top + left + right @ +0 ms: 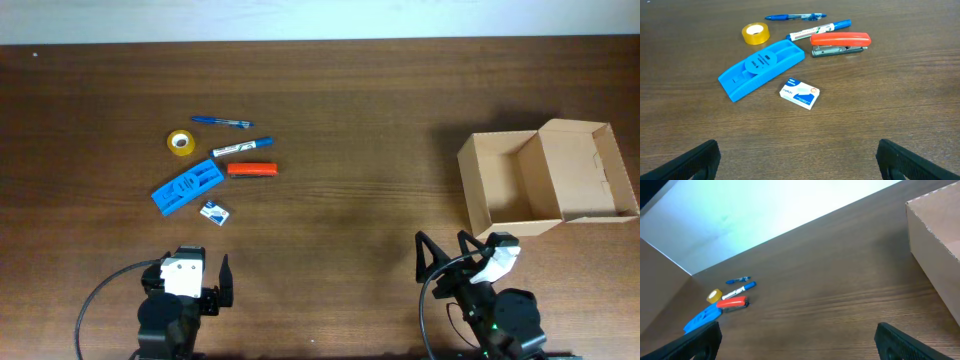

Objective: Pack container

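The tan cardboard container has a side that faces the red stapler. Next, my right gripper closes on the top edge of the side (481, 190) of that container.
The tan cardboard container (540, 183) stands open at the right, its flap lid folded out to the right; its wall shows in the right wrist view (937, 245). At the left lie a yellow tape roll (181, 143), a blue pen (222, 122), a blue-capped marker (243, 147), a red stapler (251, 170), a blue hole punch (188, 188) and a small staples box (214, 211). My left gripper (195, 275) is open and empty near the front edge, short of the staples box (799, 93). My right gripper (445, 260) is open and empty in front of the container.
The wooden table (350, 130) runs to a pale wall at the back. The office items sit in one cluster in the left wrist view, with the hole punch (761, 66) nearest the staples box.
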Controlling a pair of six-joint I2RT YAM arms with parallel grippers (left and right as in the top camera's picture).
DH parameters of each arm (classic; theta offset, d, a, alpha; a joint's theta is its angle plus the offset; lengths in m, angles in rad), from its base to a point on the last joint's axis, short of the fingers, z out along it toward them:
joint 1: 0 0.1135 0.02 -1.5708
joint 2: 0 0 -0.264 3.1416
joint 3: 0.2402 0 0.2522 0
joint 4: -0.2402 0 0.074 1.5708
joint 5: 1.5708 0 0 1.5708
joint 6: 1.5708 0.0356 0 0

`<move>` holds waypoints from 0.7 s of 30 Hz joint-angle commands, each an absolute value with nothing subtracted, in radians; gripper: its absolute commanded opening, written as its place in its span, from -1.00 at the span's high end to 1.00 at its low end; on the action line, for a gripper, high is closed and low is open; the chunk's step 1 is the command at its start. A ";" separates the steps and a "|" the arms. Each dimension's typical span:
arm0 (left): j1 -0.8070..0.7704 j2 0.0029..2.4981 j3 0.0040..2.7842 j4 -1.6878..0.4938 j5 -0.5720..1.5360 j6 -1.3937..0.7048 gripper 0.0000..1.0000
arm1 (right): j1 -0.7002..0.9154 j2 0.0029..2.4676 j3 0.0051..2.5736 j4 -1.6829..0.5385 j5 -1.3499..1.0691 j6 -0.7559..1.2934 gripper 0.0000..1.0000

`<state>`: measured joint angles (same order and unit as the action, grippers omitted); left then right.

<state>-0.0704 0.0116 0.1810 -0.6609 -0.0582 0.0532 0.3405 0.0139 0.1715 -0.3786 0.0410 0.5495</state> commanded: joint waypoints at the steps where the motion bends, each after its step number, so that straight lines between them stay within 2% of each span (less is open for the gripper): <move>1: -0.064 0.005 0.176 -0.658 -0.047 0.069 -0.99 | 0.333 0.039 0.183 -0.368 0.064 0.527 -0.98; 5: -0.064 0.005 0.176 -0.658 -0.047 0.069 -0.99 | 0.333 0.258 0.316 -0.332 0.120 0.442 -0.98; 11: -0.064 0.005 0.176 -0.658 -0.047 0.069 -0.99 | 0.332 0.725 0.665 -0.333 0.196 0.321 -0.99; 14: -0.064 0.005 0.176 -0.658 -0.047 0.069 -0.99 | 0.314 0.934 0.841 -0.413 0.255 0.239 -0.98; 18: -0.064 0.005 0.176 -0.659 -0.047 0.069 -0.99 | 0.162 1.180 1.028 -0.586 0.236 0.239 -0.99; 21: -0.064 0.005 0.176 -0.658 -0.047 0.069 -0.99 | 0.061 1.253 1.036 -0.599 0.148 0.239 -0.98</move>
<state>-0.0704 0.0101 0.1806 -0.6613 -0.0555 0.0532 0.0986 1.2327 1.0069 -0.5945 0.1932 0.2489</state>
